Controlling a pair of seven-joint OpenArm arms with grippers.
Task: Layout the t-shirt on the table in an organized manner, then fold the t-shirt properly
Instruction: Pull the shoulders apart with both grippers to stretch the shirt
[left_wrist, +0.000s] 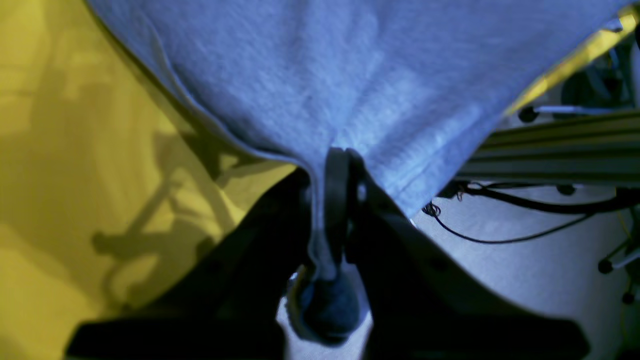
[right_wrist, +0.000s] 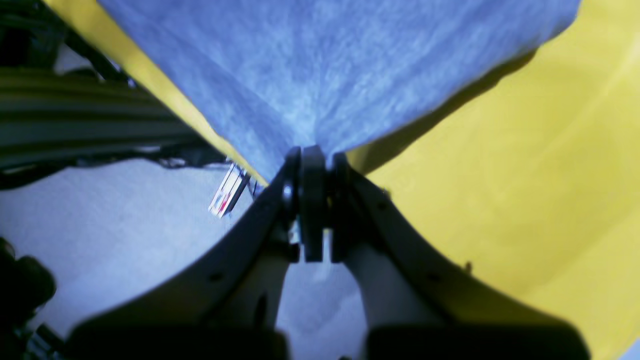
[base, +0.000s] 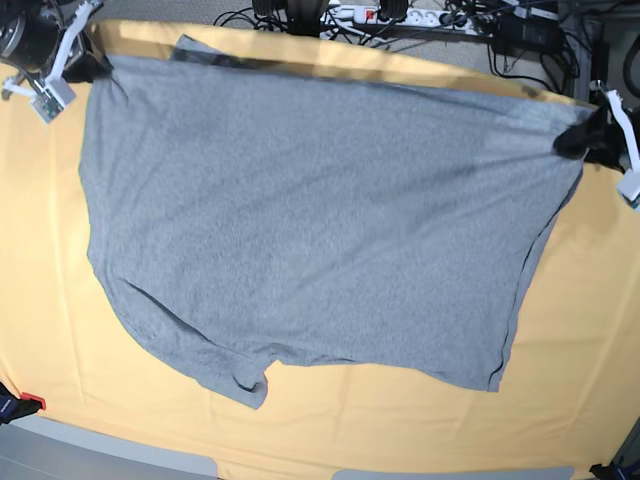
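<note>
The t-shirt bunches into folds at the left gripper, so the robot's left gripper should put this edge down, open and grab the t-shirt's near corner (base: 578, 112).
The grey t-shirt (base: 310, 220) lies spread plain side up over the yellow-orange table (base: 590, 330), with its far edge stretched between both grippers. At the far left corner my right gripper (base: 97, 68) is shut on a corner of the cloth. The left gripper (base: 572, 140) pinches the shirt's edge at the right. In the left wrist view the t-shirt (left_wrist: 325, 75) fans out from the shut left gripper (left_wrist: 338, 156) above the table (left_wrist: 75, 150). The right wrist view shows the t-shirt (right_wrist: 325, 65) bunched into the shut right gripper (right_wrist: 313, 152), beside the table (right_wrist: 500, 175). A sleeve (base: 245, 385) is crumpled at the near edge.
Cables and a power strip (base: 390, 14) lie beyond the table's far edge. A metal rail (left_wrist: 550, 150) and loose black cables (left_wrist: 500, 235) sit off the table by the left gripper. A red-tipped clamp (base: 25, 402) sits at the table's near left corner.
</note>
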